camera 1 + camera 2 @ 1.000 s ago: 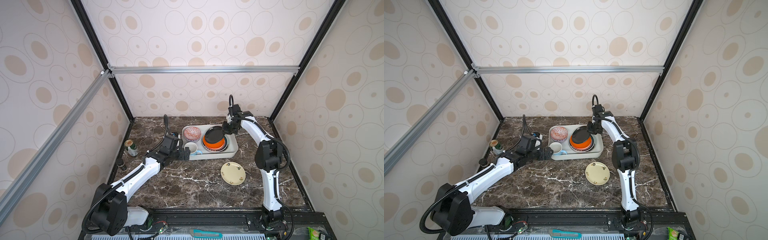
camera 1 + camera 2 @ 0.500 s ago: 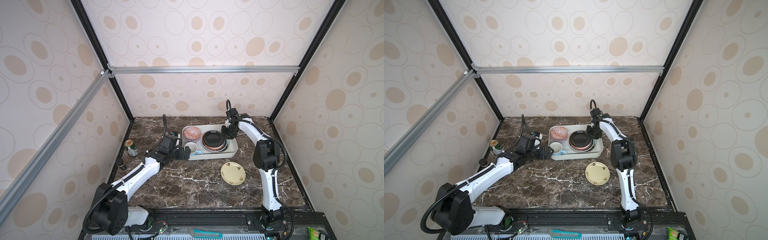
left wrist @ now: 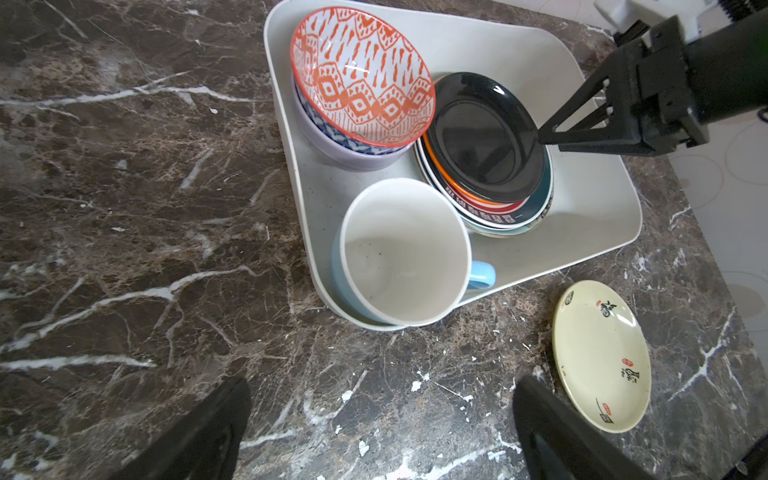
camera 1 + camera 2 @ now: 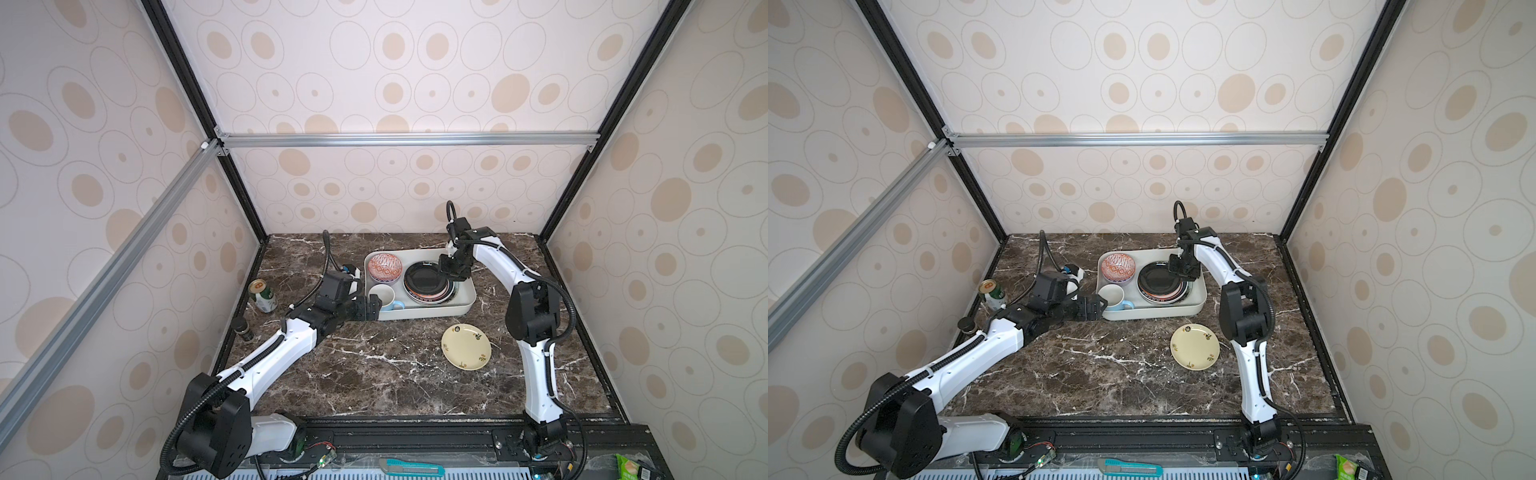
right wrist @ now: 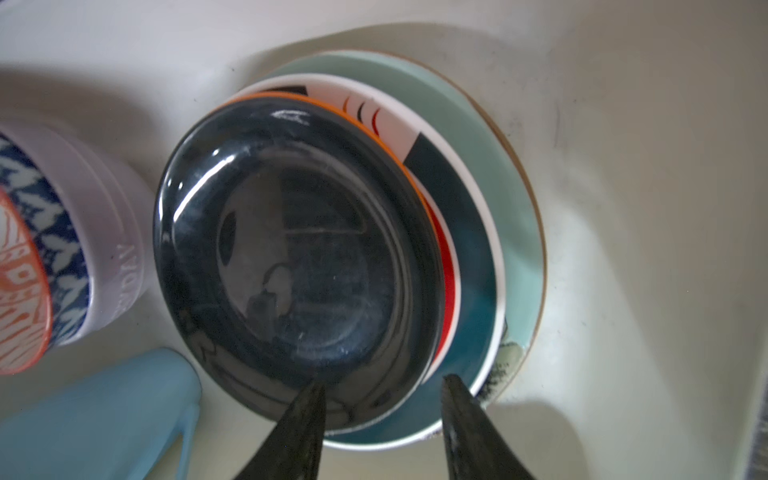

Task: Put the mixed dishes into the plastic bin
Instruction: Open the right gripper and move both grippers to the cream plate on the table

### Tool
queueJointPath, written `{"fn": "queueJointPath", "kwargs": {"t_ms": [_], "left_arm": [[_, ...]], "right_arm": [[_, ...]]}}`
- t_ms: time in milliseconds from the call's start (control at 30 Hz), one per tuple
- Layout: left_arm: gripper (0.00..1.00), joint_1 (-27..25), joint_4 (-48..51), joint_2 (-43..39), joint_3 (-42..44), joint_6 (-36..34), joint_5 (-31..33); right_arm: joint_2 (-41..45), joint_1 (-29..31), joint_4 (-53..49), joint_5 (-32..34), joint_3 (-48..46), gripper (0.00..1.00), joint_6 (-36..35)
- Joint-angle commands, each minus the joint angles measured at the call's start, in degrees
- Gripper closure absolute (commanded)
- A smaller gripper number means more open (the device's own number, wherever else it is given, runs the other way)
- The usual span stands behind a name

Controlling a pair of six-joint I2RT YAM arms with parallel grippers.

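The rim of the cream plate [image 4: 489, 345], on the side farthest from my left gripper, is the next thing my right gripper needs to grab.
The plastic bin [image 4: 424, 313] [image 4: 1154, 313] [image 3: 594, 216] [image 5: 623, 166] stands at the back middle of the marble table. In it, a red-white patterned bowl [image 4: 385, 266] [image 4: 1118, 266] [image 3: 361, 79] nests in a lavender bowl [image 3: 340, 153] [image 5: 112, 249], beside a light-blue mug [image 4: 382, 296] [image 4: 1113, 297] [image 3: 403, 253] [image 5: 104, 415]. A glossy dark plate [image 4: 426, 280] [image 4: 1158, 280] [image 3: 482, 133] [image 5: 291, 249] tops a stack of orange, patterned and teal plates. My right gripper [image 4: 446, 272] [image 4: 1177, 270] [image 3: 550, 141] [image 5: 384, 382] is open over that stack's edge. A cream plate [image 4: 465, 347] [image 4: 1195, 347] [image 3: 600, 355] lies on the table. My left gripper [image 4: 370, 307] [image 4: 1096, 308] [image 3: 380, 386] is open and empty by the mug corner.
A green drink can [image 4: 262, 295] [image 4: 992, 292] and a small dark jar [image 4: 243, 326] [image 4: 966, 324] stand at the table's left edge. Black frame posts line the sides. A teal utility knife [image 4: 411, 467] lies on the front rail.
The dark plate, held tilted over the orange plate a second ago, now lies flat on the stack, and my right gripper has opened off it. The left arm has moved only slightly, its elbow shifting a little left and toward the front.
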State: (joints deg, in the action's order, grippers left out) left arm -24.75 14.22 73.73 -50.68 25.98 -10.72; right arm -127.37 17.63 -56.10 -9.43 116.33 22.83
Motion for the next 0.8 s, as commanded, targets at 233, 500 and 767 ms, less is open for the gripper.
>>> {"fn": "queueJointPath", "kwargs": {"t_ms": [233, 500, 767], "left_arm": [[0.08, -11.44, 2.38, -4.66, -1.09, 2.23, 0.72], [0.28, -28.37, -2.27, 3.04, -0.44, 8.46, 6.25], [0.51, -32.55, -10.11, 16.61, -1.64, 11.54, 6.9]], "right_arm": [[29.13, -0.1, 2.0, 5.31, -24.84, 0.51, -0.39], [51.33, -1.26, 8.81, 4.73, -55.74, 0.5, 1.84], [61.56, -5.77, 14.39, 2.07, -71.09, 0.5, 2.72]]}}
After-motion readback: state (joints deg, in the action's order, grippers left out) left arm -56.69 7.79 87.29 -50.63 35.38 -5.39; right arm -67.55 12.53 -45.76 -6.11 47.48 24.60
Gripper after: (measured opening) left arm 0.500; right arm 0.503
